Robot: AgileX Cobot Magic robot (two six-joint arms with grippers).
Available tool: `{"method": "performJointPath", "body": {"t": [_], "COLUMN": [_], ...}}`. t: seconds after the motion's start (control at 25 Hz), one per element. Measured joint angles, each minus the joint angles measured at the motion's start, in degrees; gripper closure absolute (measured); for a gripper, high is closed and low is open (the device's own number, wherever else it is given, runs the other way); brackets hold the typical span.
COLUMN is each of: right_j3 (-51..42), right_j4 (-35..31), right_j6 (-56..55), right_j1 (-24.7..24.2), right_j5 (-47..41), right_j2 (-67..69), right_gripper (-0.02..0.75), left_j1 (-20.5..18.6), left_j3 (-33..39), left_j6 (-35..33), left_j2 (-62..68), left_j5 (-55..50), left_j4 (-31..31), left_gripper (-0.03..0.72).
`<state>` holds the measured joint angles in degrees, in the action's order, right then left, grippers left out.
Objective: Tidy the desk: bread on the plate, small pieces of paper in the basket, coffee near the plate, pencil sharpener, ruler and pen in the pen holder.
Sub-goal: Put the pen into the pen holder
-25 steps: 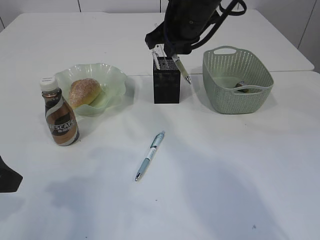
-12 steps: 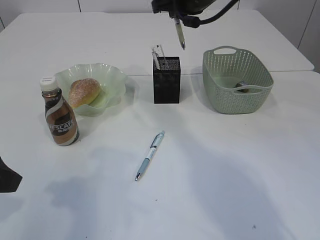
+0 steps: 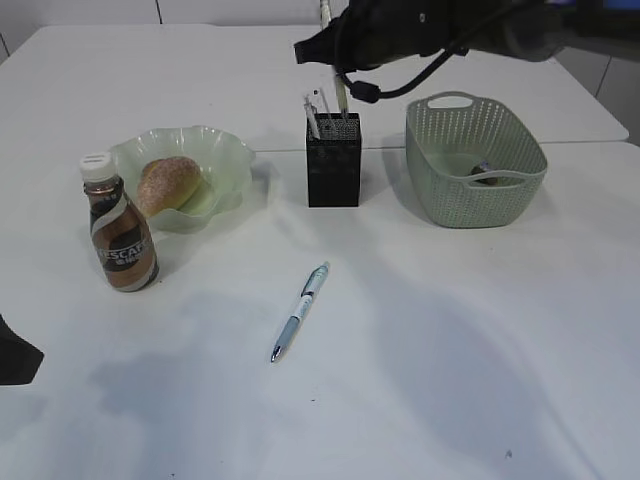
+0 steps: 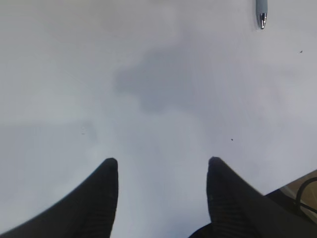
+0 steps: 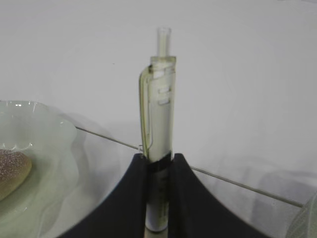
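Observation:
Next, my right gripper releases the pale pen inside the black mesh pen holder [image 3: 324, 119], so it leans beside the clear ruler.
My right gripper [image 3: 334, 55] [image 5: 158, 161] is shut on a pale clear-bodied pen [image 5: 161, 99], held upright over the black mesh pen holder [image 3: 333, 165]. The pen's lower end [image 3: 342, 103] reaches the holder's mouth, where slim white pens stand. Another pen [image 3: 300, 310], blue and white, lies on the desk [image 3: 450, 330] in front; its tip [image 4: 261, 12] shows in the left wrist view. The bread [image 3: 168, 183] lies in the green plate [image 3: 225, 150], and the coffee [image 3: 120, 228] stands beside it. My left gripper [image 4: 161, 166] hangs open over bare desk.
The sage-green basket [image 3: 475, 165] stands right of the pen holder with a small dark item [image 3: 485, 172] inside. A seam [image 5: 233, 182] crosses the tabletop behind the holder. The left arm's dark tip [image 3: 15, 355] sits at the front left edge.
The right arm lifted the pen from beside the holder's right side, swung it upright and brought it over the holder's mouth. The left gripper has not moved.

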<state>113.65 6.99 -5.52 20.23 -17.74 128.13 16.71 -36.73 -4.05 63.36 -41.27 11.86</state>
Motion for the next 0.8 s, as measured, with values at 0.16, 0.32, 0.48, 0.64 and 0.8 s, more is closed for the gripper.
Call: {"method": "performJointPath", "body": {"t": [0.16,0.32,0.48,0.64,0.8], "right_j3": [0.00,0.00,0.00,0.00,0.00], "right_j4": [-0.05,-0.05,0.48,0.96,1.11], "right_j6": [0.00,0.00,0.00,0.00,0.00], "right_j1": [0.00,0.00,-0.42,-1.18,-1.95], "right_j5": [3.04,5.09,8.30,11.85,13.99], "right_j2": [2.07,3.02,3.88,4.77,5.96], "right_gripper": [0.646,0.646,0.646,0.646,0.646], "left_j1": [0.00,0.00,0.00,0.00,0.00], "left_j3": [0.00,0.00,0.00,0.00,0.00], "left_j6": [0.00,0.00,0.00,0.00,0.00], "left_j2": [0.00,0.00,0.00,0.00,0.00], "left_j5": [0.00,0.00,0.00,0.00,0.00], "left_j4": [-0.92,-1.15,-1.15,-1.15,-1.19], "left_gripper": [0.287,0.287,0.287,0.287,0.287]}}
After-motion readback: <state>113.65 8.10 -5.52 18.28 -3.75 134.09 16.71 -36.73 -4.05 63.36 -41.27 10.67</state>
